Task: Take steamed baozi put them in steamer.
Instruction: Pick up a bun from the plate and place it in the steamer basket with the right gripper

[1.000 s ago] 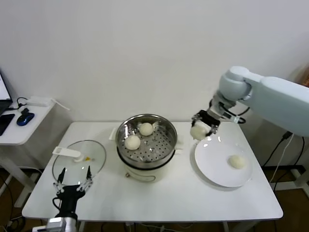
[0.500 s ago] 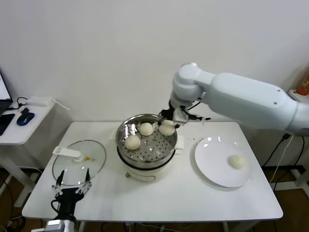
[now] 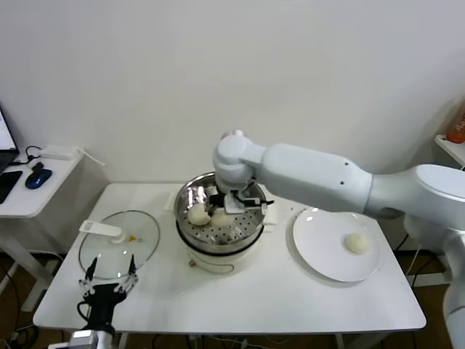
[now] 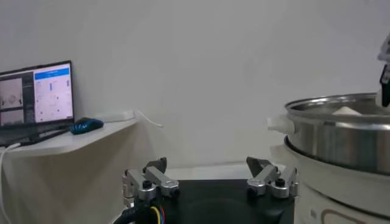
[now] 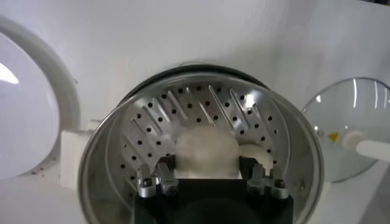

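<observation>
I need to release the steamed baozi, now held just above the perforated floor, with my right gripper on the steamer's perforated bottom near the steamer's front rim (image 3: 217,232) (image 5: 204,113).
The shiny steamer (image 3: 190,195) stands mid-table on its white base. My right gripper (image 3: 231,206) reaches down into it, shut on a steamed baozi (image 3: 220,217) just above the perforated floor. In the right wrist view that bun (image 5: 206,151) fills the gap between the fingers of the right gripper (image 5: 207,165), and a second bun (image 5: 260,157) lies just beyond it. Another baozi (image 3: 198,214) rests in the basket beside the held one. One more baozi (image 3: 355,243) lies on the white plate (image 3: 320,262). My left gripper (image 3: 109,280) waits open, low at the table's front left.
The glass lid (image 3: 120,243) with its white handle lies left of the steamer, just beyond the left gripper. A side table (image 3: 29,196) with a blue mouse stands farther left. The left wrist view shows the steamer wall (image 4: 341,137) off to one side.
My right arm carried the baozi from above the plate leftward over the steamer rim and lowered it into the basket. The left arm stayed put.
</observation>
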Controlling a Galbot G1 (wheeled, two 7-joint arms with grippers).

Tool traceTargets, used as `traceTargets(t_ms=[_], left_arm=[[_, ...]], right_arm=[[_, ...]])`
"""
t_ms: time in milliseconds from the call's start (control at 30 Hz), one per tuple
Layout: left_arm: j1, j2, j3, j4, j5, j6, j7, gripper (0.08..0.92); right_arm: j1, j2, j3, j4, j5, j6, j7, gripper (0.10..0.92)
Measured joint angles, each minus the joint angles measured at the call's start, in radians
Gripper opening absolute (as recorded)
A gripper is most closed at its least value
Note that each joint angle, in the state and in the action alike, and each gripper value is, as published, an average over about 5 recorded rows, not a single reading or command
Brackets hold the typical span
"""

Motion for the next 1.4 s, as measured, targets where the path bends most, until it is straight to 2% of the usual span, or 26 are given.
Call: traceTargets(t_ms=[933,1167,1400], left_arm=[[-0.005,-0.003,0.001,0.013,0.001,-0.001,-0.003,0.823],[-0.005,-0.004,0.002,0.015,0.002,-0.002,-0.003,0.823],[-0.003,-0.005,0.003,0.016,0.003,-0.002,-0.003,0.823]], right_arm=[[-0.076,0.041,0.001,-0.041,-0.029,0.027,-0.004,0.686],[-0.082,0.043,0.007,-0.047,-0.024,0.034,0.000,0.804],[-0.075,0.040,0.017,-0.052,-0.012,0.043,-0.004,0.823]])
